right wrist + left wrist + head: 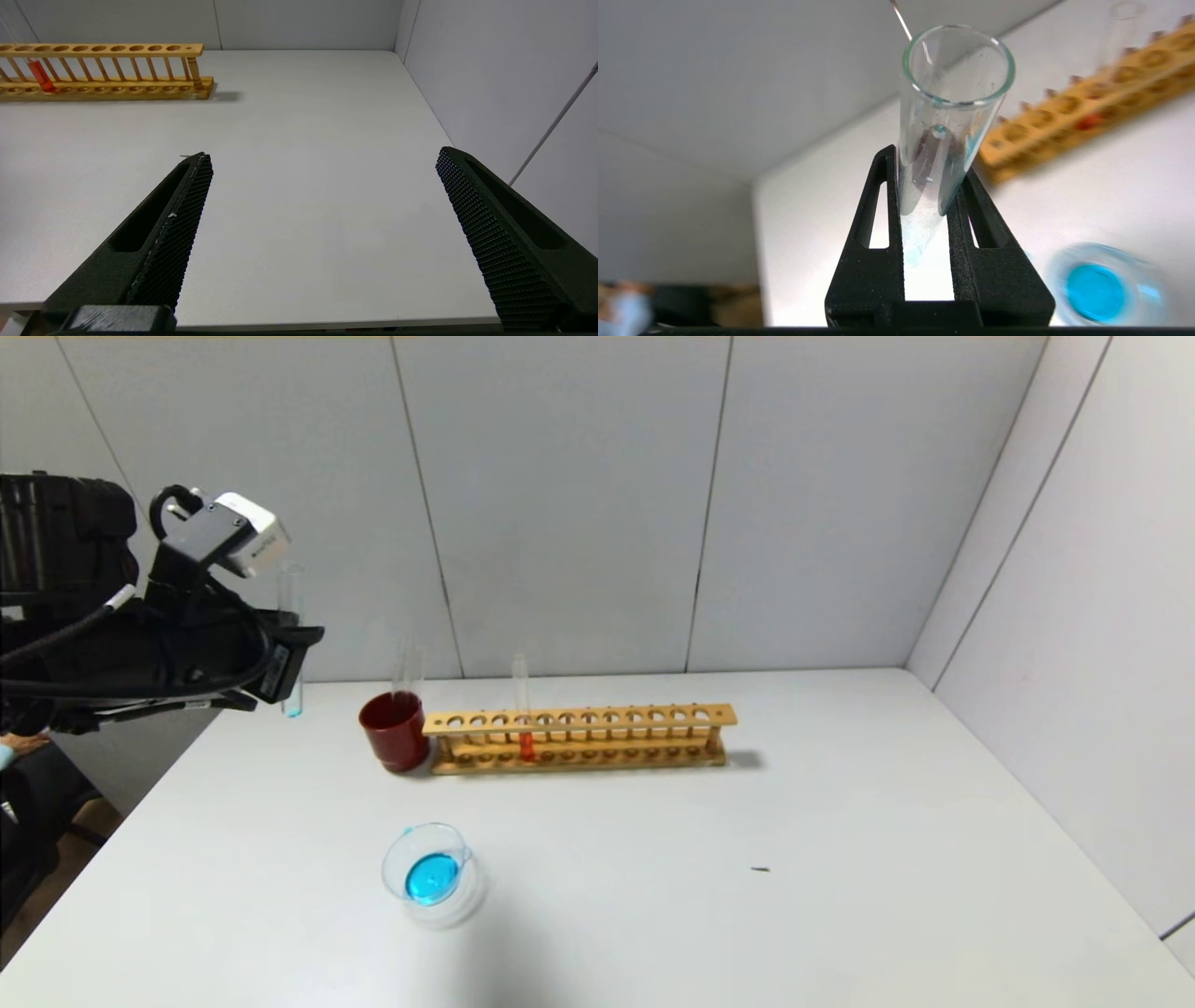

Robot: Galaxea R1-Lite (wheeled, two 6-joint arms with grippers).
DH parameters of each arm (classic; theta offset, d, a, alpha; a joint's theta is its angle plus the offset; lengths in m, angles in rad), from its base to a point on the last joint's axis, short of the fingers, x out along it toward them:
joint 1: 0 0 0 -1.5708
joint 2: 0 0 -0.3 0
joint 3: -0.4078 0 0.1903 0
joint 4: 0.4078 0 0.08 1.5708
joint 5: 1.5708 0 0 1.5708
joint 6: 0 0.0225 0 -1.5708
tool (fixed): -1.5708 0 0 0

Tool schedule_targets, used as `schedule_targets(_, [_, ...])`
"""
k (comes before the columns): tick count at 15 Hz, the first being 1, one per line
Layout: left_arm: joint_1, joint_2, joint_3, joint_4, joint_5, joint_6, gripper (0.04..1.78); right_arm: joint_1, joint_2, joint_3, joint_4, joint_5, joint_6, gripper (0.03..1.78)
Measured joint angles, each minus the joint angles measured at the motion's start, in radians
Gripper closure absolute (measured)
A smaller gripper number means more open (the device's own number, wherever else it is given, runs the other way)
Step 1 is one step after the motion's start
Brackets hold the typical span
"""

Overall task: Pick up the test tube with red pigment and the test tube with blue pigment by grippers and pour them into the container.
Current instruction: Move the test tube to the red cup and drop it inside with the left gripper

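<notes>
I should use my left gripper to set the test tube with blue pigment down inside the dark red cup (389,707) next to the wooden rack.
My left gripper (291,649) is shut on the test tube with blue pigment (292,700) and holds it upright, high at the far left above the table's left edge. Only a faint blue trace shows at its bottom. In the left wrist view the tube (945,121) sits between my gripper's (927,163) fingers. The container (431,874), a shallow glass bowl, holds blue liquid at the front left; it also shows in the left wrist view (1099,287). The test tube with red pigment (524,719) stands in the wooden rack (579,739). My right gripper (322,158) is open and empty over the right of the table.
A dark red cup (395,730) with colourless tubes (407,667) in it stands at the rack's left end. A small dark speck (760,869) lies on the table. Grey walls close the back and right.
</notes>
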Motion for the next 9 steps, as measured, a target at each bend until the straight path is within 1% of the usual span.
schedule_targets(1, [0.001,-0.012,-0.015,0.051,-0.026,-0.069,1.50,0.000,0.000,0.000,0.000,0.000,0.000,0.06])
schedule_targets(4, [0.028,-0.013,-0.032,0.064,-0.096,-0.177,1.50,0.000,0.000,0.000,0.000,0.000,0.000,0.06])
schedule_targets(6, [0.079,0.005,-0.043,0.061,-0.140,-0.207,1.50,0.000,0.000,0.000,0.000,0.000,0.000,0.06])
schedule_targets(9, [0.171,0.047,-0.085,0.060,-0.277,-0.252,1.50,0.000,0.000,0.000,0.000,0.000,0.000,0.06])
